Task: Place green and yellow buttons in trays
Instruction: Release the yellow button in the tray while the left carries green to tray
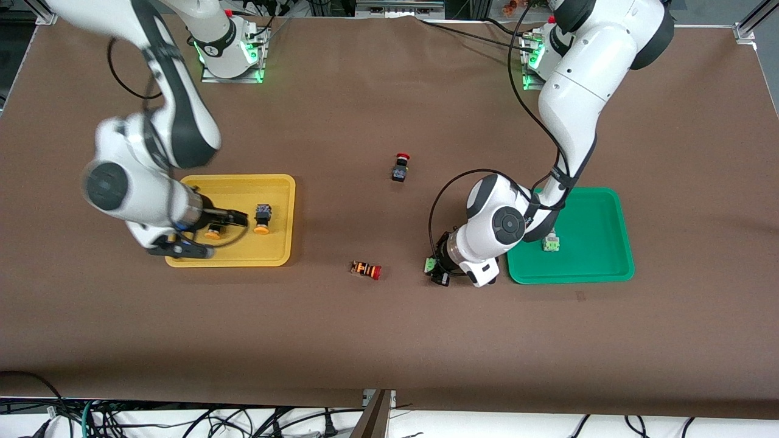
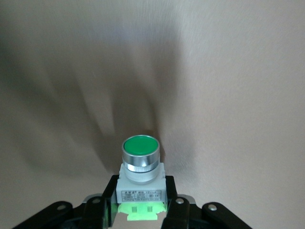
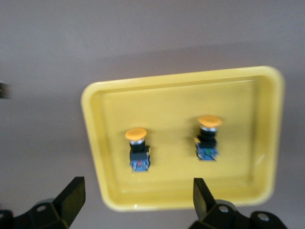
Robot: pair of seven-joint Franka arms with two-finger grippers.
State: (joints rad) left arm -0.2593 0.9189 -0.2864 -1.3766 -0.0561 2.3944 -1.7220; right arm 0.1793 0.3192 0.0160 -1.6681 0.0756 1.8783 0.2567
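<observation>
I will set the green button, now low beside the green tray, down with my left gripper just beside the other green button (image 1: 578,237), farther away from the yellow tray.
My left gripper (image 1: 436,269) is shut on a grey-white button with a green face (image 1: 430,264), low over the brown table beside the green tray (image 1: 599,207), toward the right arm's end. In the left wrist view the button (image 2: 139,160) sits between the fingers (image 2: 116,191) of the gripper (image 2: 140,202). A second green button (image 1: 551,243) lies in the green tray. My right gripper (image 1: 236,218) is open and empty over the yellow tray (image 1: 243,180). Two yellow-capped buttons (image 1: 262,219) (image 1: 213,233) lie in it, and both (image 3: 137,148) (image 3: 208,138) show in the right wrist view with the tray (image 3: 181,78) and the gripper (image 3: 137,188).
A black switch with a red cap (image 1: 400,167) lies on its side mid-table between the trays. An orange-and-black striped switch with a red cap (image 1: 366,269) lies nearer the front camera, between the yellow tray and my left gripper.
</observation>
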